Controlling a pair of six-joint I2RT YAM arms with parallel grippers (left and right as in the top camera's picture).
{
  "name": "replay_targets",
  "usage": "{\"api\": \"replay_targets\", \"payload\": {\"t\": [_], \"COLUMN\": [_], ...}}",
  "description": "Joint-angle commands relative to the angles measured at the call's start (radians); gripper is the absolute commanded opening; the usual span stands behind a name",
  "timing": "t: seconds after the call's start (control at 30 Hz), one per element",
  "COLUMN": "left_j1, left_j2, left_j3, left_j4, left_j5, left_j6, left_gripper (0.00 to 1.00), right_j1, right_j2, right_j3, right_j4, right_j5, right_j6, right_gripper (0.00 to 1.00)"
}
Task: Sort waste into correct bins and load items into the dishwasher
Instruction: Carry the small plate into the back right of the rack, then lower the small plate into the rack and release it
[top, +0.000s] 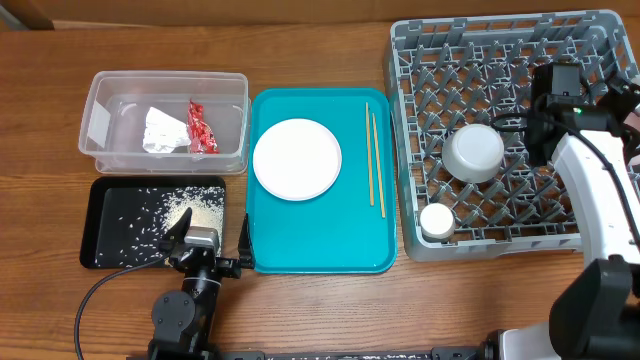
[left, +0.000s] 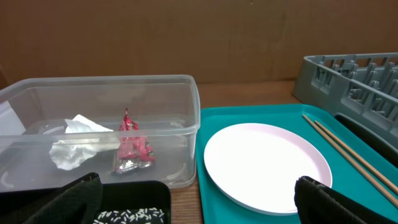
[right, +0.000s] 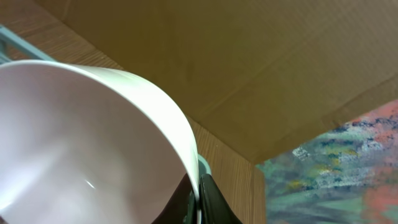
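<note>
I will use my right gripper to set down and let go of the pale pink bowl beside the whitish bowl, farther from the teal tray (top: 531, 147). The pink bowl is tilted over the grey dish rack.
My right gripper (right: 198, 200) is shut on the rim of a pale pink bowl (right: 81, 143). In the overhead view it holds that bowl (top: 473, 152) tilted over the grey dish rack (top: 500, 75), gripper (top: 526, 140) at the bowl's left. A small white cup (top: 437, 220) stands in the rack's front left corner. My left gripper (top: 212, 238) is open and empty, low between the black tray (top: 110, 250) of rice grains (top: 180, 210) and the teal tray. The white plate (top: 297, 159) and two chopsticks (top: 372, 160) lie on the teal tray. The clear tub (top: 165, 85) holds the paper scrap (top: 162, 131) and red wrapper (top: 202, 127). The whitish bowl is in the rack.
The teal serving tray (top: 320, 240) lies between the bins and the rack. From the left wrist the tub (left: 186, 106), plate (left: 264, 163) and chopsticks (left: 348, 155) lie ahead. A cardboard wall stands behind the table. The right arm spans the rack's right side.
</note>
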Motion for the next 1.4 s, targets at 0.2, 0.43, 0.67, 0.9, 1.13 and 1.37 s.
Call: {"api": "replay_targets", "payload": {"t": [0.2, 0.43, 0.67, 0.9, 1.13, 1.37], "left_j1": [0.008, 0.008, 0.008, 0.008, 0.008, 0.008], "left_j2": [-0.005, -0.005, -0.005, -0.005, -0.005, -0.005], "left_j3": [-0.003, -0.003, -0.003, -0.003, -0.003, -0.003], "left_j4": [0.002, 0.002, 0.002, 0.002, 0.002, 0.002], "left_j5": [0.004, 0.004, 0.004, 0.004, 0.004, 0.004], "left_j6": [-0.018, -0.018, -0.018, -0.018, -0.018, -0.018], "left_gripper": [1.0, 1.0, 1.0, 1.0, 1.0, 1.0], "right_j1": [0.052, 0.158, 0.202, 0.234, 0.234, 0.233], "right_j2": [0.147, 0.15, 0.15, 0.15, 0.15, 0.148], "right_j3": [0.003, 0.002, 0.003, 0.003, 0.003, 0.003], "right_j4": [-0.011, -0.018, -0.059, -0.089, -0.093, -0.1], "right_j5": [0.006, 0.002, 0.002, -0.021, -0.082, -0.116], "right_j6": [-0.051, -0.051, -0.051, -0.047, -0.047, -0.047], "right_gripper": [0.04, 0.04, 0.06, 0.08, 0.04, 0.04]}}
